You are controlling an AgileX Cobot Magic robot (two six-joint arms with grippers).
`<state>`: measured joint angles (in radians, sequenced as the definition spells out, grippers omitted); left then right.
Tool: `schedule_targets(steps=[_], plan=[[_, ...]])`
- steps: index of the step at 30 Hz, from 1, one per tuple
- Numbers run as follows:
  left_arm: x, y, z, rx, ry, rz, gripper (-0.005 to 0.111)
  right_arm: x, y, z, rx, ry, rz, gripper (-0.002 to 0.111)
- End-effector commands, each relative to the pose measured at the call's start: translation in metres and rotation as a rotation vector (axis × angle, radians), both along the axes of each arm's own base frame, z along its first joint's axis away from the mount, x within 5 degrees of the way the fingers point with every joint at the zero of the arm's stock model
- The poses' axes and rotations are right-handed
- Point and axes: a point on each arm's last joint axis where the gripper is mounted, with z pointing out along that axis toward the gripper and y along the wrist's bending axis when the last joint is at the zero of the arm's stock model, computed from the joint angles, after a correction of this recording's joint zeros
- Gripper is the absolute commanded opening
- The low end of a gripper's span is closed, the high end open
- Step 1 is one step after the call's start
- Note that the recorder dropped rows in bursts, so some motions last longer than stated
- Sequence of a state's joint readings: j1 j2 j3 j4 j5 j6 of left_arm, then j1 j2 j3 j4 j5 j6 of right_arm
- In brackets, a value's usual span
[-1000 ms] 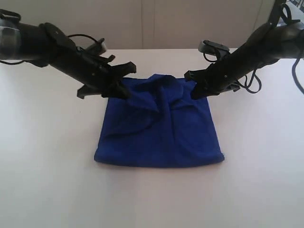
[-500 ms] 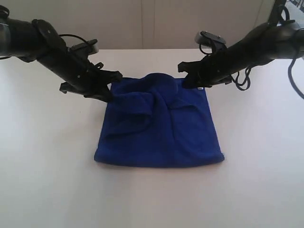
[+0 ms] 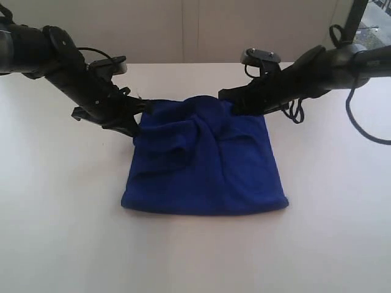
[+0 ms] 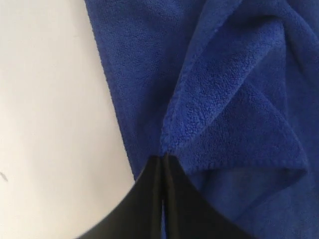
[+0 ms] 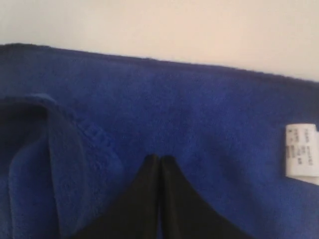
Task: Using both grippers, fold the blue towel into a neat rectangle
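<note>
The robot's right fingers sit on the flat lower layer beside the hump, so the right gripper should open and pinch the upper layer's edge at the hump point(image 3: 206, 106).
The blue towel point(image 3: 204, 162) lies doubled on the white table, its near edge straight and its upper layer rumpled with a hump in the middle of the far edge. My left gripper point(image 3: 137, 117) sits low at the far left corner. In the left wrist view the left gripper point(image 4: 163, 159) is shut, pinching a fold of the towel point(image 4: 224, 99). My right gripper point(image 3: 236, 105) sits low at the far edge, just right of the middle. The right wrist view has the right gripper point(image 5: 159, 160) shut with its tips in the towel point(image 5: 199, 109), near the white tag point(image 5: 301, 149).
The white table point(image 3: 61, 232) spreads out on all sides of the towel. A pale wall point(image 3: 195, 30) rises just behind the table's far edge. Dark cables point(image 3: 366, 128) hang from the right arm.
Both grippers have moved down and to the left along the towel's far edge, and the upper layer has shifted left and is still rumpled.
</note>
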<state>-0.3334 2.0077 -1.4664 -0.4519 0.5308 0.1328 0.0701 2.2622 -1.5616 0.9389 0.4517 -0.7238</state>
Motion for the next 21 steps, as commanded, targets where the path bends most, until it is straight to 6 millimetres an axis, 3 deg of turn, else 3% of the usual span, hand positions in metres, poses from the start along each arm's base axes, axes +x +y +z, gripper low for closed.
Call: schedule_targets(steps=[1, 12, 16, 21], plan=[[-0.002, 0.001, 0.002, -0.002, 0.017, -0.002, 0.0, -0.002, 0.011, -0.007, 0.0, 0.018, 0.041, 0.0], [-0.002, 0.001, 0.002, -0.002, 0.015, -0.001, 0.0, -0.02, 0.032, 0.053, 0.108, 0.012, 0.301, 0.0], [-0.001, 0.001, 0.002, -0.003, 0.011, 0.0, 0.0, -0.033, 0.039, 0.058, 0.127, 0.037, 0.478, 0.0], [-0.001, 0.001, 0.002, -0.003, 0.013, 0.0, 0.0, -0.03, 0.038, 0.059, 0.094, 0.0, 0.462, 0.0]])
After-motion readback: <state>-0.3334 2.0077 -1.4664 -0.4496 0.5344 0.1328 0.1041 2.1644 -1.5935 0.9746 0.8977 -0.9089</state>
